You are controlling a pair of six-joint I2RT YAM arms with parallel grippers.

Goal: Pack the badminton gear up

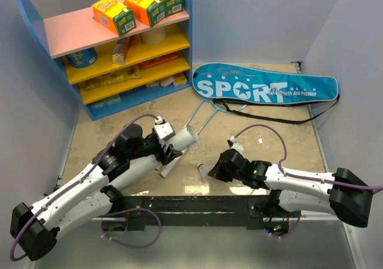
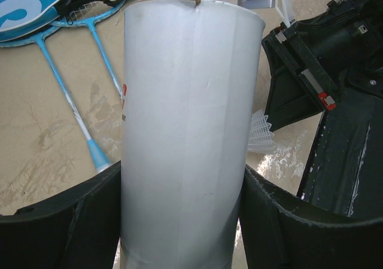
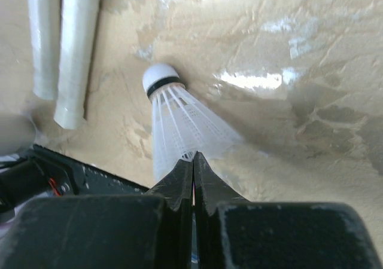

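The robot's right gripper pinches only the outer rim of the shuttlecock's skirt, so it should open and take the skirt nearer the cork [image 3: 172, 106] before it loads the white tube.
My left gripper [image 1: 173, 143] [image 2: 182, 182] is shut on a white tube [image 1: 182, 138] [image 2: 188, 89], its jaws pressed against both sides; the tube's open end points toward the bag. My right gripper [image 1: 212, 168] [image 3: 192, 158] is shut on the skirt of a white shuttlecock [image 1: 200, 168] [image 3: 179, 116], whose cork points away just above the table. The same shuttlecock [image 2: 261, 131] shows right of the tube. Two light-blue rackets [image 1: 203, 115] [image 2: 72, 101] lie with their heads partly under the blue "SPORT" bag [image 1: 266, 88] [image 2: 27, 9]. Their white handles [image 3: 75, 48] lie beside the shuttlecock.
A blue shelf unit [image 1: 182, 54] with orange-green boxes [image 1: 143, 7] on its pink top stands at the back left. The bag's black strap [image 1: 269, 116] trails over the table. Grey walls close in both sides. A black base rail [image 1: 191, 206] runs along the near edge.
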